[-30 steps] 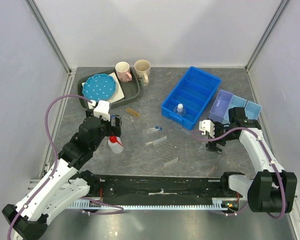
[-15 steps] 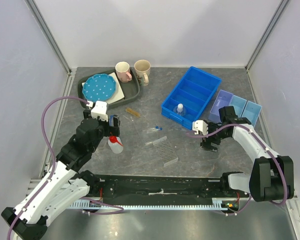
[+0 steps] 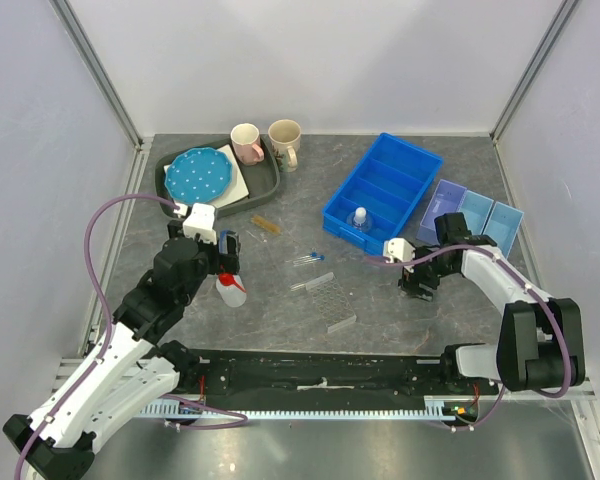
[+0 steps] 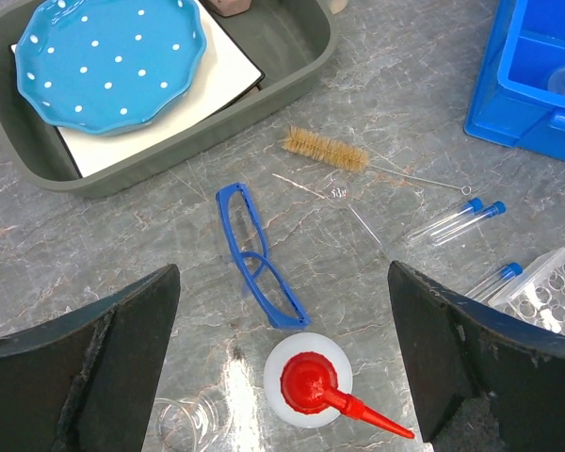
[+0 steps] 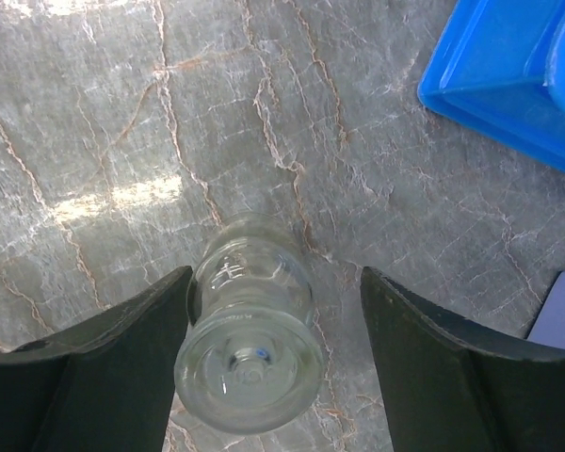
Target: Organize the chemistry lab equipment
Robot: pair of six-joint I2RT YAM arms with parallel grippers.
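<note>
The next move for my left gripper is to go down to the red cap [image 3: 226,281] [image 4: 306,382] of the white squeeze bottle beside the blue-framed safety glasses and close there.
My left gripper [image 4: 282,282] is open and hangs above the small white red-capped squeeze bottle [image 4: 308,381], which stands upright between the fingers' lines. The blue-framed safety glasses [image 4: 259,259] lie just beyond it. The tan bristle brush [image 4: 326,151], blue-capped tubes [image 4: 452,221] and clear tube rack [image 4: 551,292] lie further right. A small clear beaker [image 4: 184,424] shows at the bottom edge. My right gripper [image 5: 275,282] is open around a clear glass bottle [image 5: 250,344] on the table, close to the left finger. The same gripper shows in the top view [image 3: 420,280].
A grey tray [image 3: 270,180] with a blue dotted plate [image 3: 198,174] and one mug [image 3: 265,140] is at the back left, with a second mug beside it. A blue divided bin [image 3: 405,165] holds a small clear bottle [image 3: 360,218]. Light blue bins [image 3: 475,208] stand at the right.
My right gripper has moved left, away from the light blue bins, and down over the clear glass bottle. My left arm has shifted slightly above the squeeze bottle.
</note>
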